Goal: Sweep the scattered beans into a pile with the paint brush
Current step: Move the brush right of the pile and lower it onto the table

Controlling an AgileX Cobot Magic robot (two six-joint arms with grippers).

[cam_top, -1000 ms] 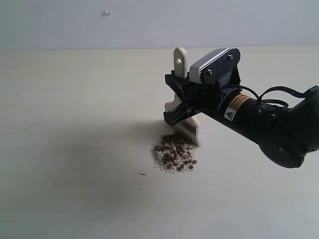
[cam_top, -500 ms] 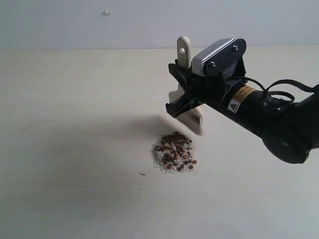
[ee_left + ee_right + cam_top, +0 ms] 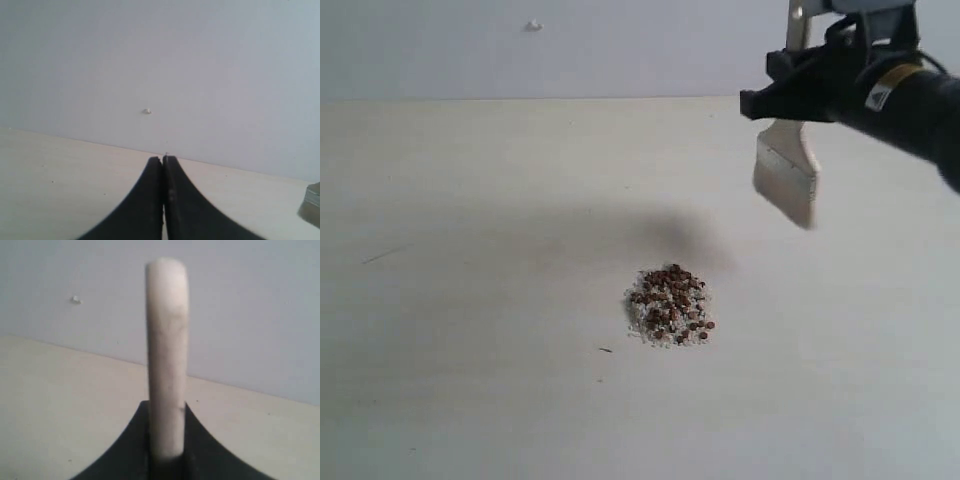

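Observation:
Next, I lay the paint brush flat on the pale table (image 3: 758,275) beside the pile of beans with my right gripper.
The beans lie as one compact pile (image 3: 669,306) of reddish-brown pellets and whitish crumbs on the pale table, near the middle. My right gripper (image 3: 790,100) hangs high at the upper right, shut on the paint brush (image 3: 787,172), whose cream bristles point down, well above and to the right of the pile. In the right wrist view the pale handle (image 3: 167,360) stands between the black jaws of the right gripper (image 3: 167,412). My left gripper (image 3: 163,160) is shut with nothing in it; it does not show in the exterior view.
The pale table (image 3: 470,250) runs back to a grey wall with a small white mark (image 3: 533,25). A tiny dark speck (image 3: 606,350) lies left of the pile. A corner of a metal object (image 3: 312,200) shows at the left wrist view's edge.
The right gripper has lifted the brush off the table from just behind the pile, up and to the right. The pile has kept its shape.

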